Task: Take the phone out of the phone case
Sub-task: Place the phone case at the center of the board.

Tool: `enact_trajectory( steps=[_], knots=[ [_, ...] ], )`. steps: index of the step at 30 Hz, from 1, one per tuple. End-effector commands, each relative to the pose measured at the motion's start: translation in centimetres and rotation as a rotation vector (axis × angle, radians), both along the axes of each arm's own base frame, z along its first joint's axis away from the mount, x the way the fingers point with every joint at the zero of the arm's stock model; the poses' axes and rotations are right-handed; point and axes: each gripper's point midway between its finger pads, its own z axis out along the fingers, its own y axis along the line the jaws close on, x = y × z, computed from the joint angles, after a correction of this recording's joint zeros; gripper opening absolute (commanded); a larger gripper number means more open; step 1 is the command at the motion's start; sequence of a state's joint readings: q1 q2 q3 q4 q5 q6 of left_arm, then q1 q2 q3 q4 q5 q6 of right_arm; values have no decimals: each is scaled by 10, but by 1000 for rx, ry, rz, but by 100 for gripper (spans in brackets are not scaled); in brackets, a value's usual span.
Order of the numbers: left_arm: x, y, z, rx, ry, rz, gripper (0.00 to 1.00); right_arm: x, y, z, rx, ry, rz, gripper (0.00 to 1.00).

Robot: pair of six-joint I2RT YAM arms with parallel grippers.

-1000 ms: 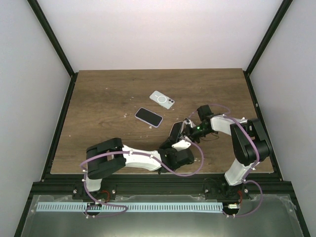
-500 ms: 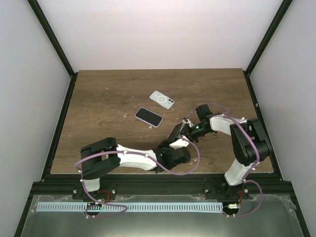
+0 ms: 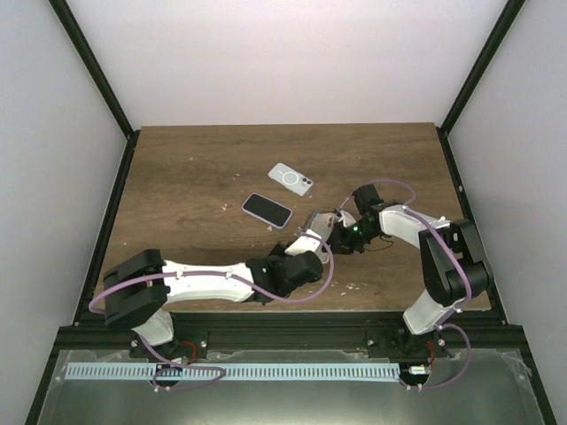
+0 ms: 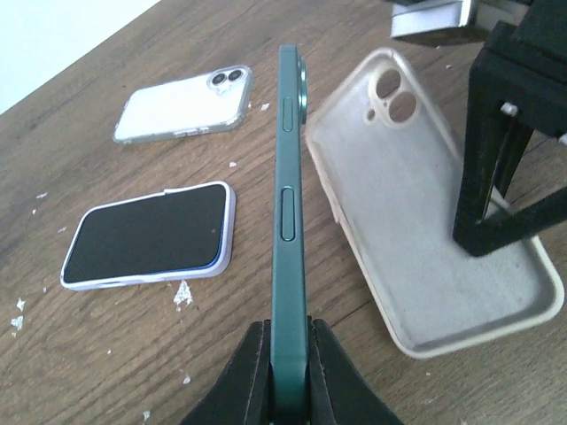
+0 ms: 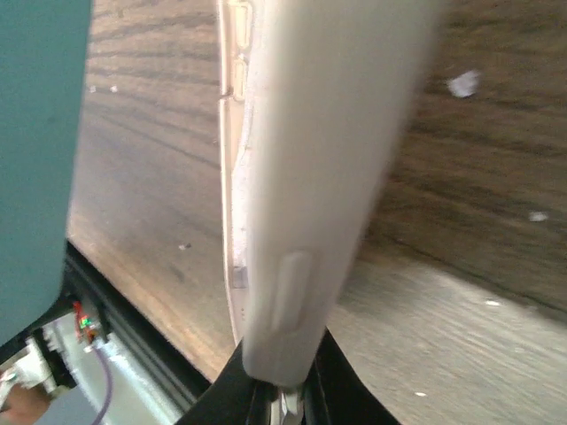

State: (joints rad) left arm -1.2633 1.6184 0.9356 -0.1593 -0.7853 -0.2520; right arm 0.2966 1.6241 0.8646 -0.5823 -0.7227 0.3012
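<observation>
My right gripper is to set down the cream case, which now lies beside the green phone. It will put the case on the wood to the left of its own wrist [image 3: 381, 206], level with the lilac phone.
My left gripper [image 4: 288, 341] is shut on the bottom end of a dark green phone [image 4: 288, 204] and holds it on edge above the table. The empty cream case [image 4: 425, 221] lies open-side up just right of the phone, apart from it. My right gripper [image 5: 283, 390] is shut on the case's edge [image 5: 310, 177], and its black fingers [image 4: 496, 159] show in the left wrist view. In the top view the case [image 3: 317, 221] sits between my left gripper [image 3: 299, 252] and my right gripper [image 3: 341, 232]. The green phone also shows at the left of the right wrist view [image 5: 35, 159].
A phone in a clear case [image 3: 291, 178] lies back-up behind the work spot. A phone in a lilac case [image 3: 267, 210] lies screen-up just left of it. Both show in the left wrist view, the clear-cased one [image 4: 182, 104] and the lilac one [image 4: 146, 235]. White crumbs dot the wooden table [image 3: 186, 177].
The left arm has swung left and pulled back, drawing the green phone away from the case. The case now shows empty in the right gripper.
</observation>
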Motion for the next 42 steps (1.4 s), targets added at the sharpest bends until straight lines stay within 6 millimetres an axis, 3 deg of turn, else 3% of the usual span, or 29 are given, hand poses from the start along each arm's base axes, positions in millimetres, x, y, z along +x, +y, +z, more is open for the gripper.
enact_trajectory(
  steps=[1,5,9,11,15,19,23,28,34,42],
  knots=[
    [-1,10,11,-75,2,38,0,22,-8,17,-49,-115,-16,1],
    [-6,15,20,-114,8,38,0,49,-16,40,-28,-263,31,1],
    [-17,20,29,-122,-20,14,0,68,-20,53,-72,-472,331,1],
    [-25,21,31,-108,-36,5,0,79,-42,49,-143,-480,336,1],
    [-33,28,30,-107,-41,5,0,100,-93,69,-118,-530,276,1],
    [-40,35,24,-105,-51,3,0,105,-137,58,-198,-464,322,1],
    [-45,37,21,-93,-57,-8,0,121,-176,61,-248,-426,297,1],
    [-49,38,16,-83,-55,-15,0,126,-205,47,-286,-312,300,2],
    [-55,39,15,-89,-51,-25,0,124,-215,12,-276,-170,276,6],
    [-59,43,13,-101,-42,-20,0,130,-215,-17,-250,-74,210,15]
  ],
)
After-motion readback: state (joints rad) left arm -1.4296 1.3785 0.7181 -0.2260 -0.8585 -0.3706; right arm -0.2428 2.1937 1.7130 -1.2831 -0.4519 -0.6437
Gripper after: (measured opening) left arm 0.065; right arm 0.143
